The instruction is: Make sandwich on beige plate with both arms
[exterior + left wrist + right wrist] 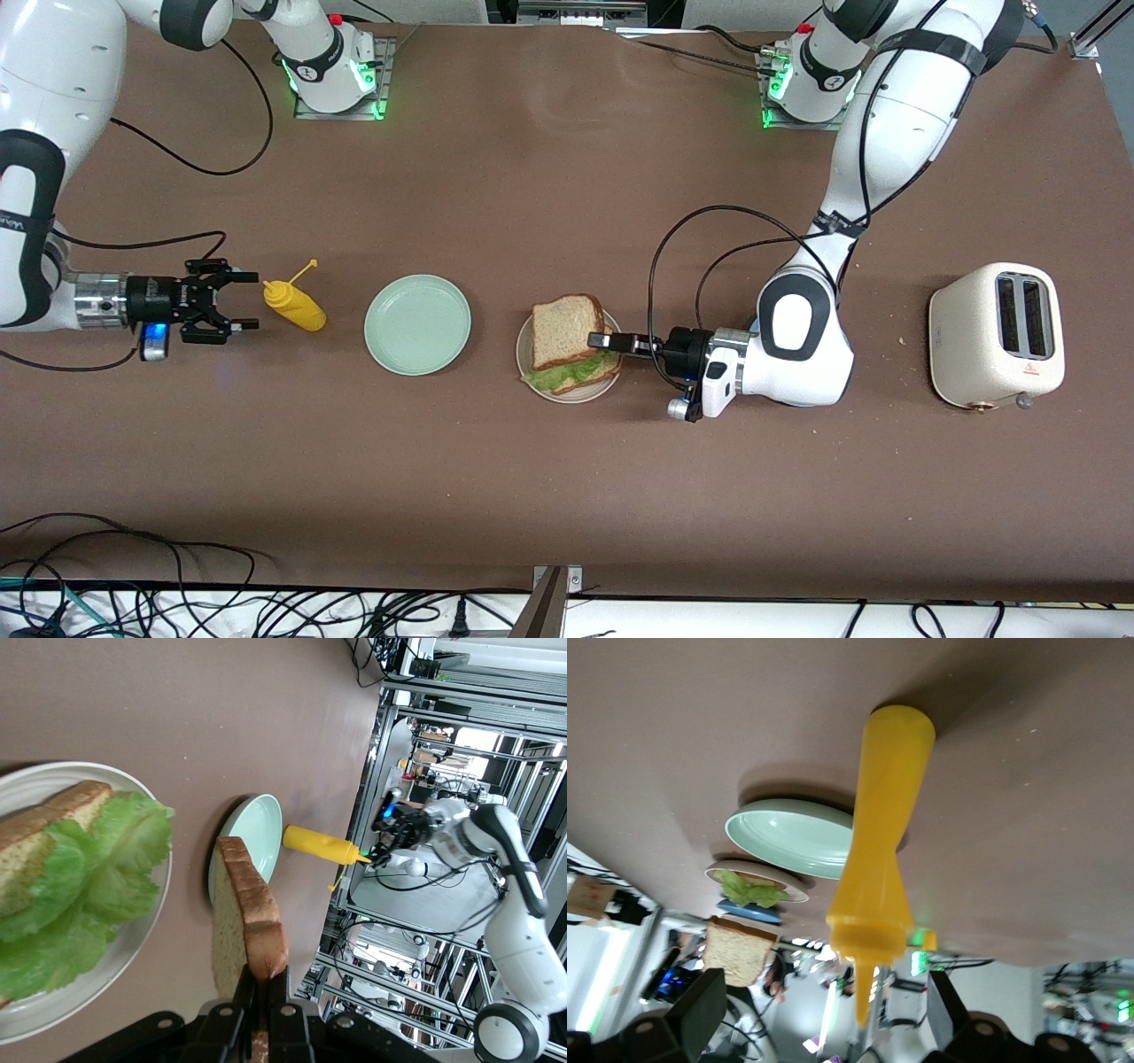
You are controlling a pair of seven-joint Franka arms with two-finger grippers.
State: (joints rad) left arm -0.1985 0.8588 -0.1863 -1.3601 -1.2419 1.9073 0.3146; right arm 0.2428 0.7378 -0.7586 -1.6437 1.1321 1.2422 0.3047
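Next, my left gripper sets the second bread slice, now held just above the lettuce, down on top of the green lettuce leaf (563, 358) (93, 879) that is on the beige plate, and lets go of it there.
The beige plate (532, 377) holds a bread slice (35, 850) with a ruffled green lettuce leaf (558, 377) on it. My left gripper (602, 339) is shut on the edge of a second bread slice (567, 330) and holds it just above the lettuce, apart from it. The left wrist view shows the fingers clamped on the crust (264, 979), with the plate rim (53, 1014) and lettuce (97, 877) beside it. My right gripper (241, 306) is open and empty, above the table, beside the tip of a standing yellow mustard bottle (295, 306).
A pale mint-green plate (417, 323) lies between the mustard bottle and the beige plate. A cream toaster (997, 335) stands toward the left arm's end of the table. In the right wrist view the bottle (881, 842) lies just ahead of the open fingers (700, 1005).
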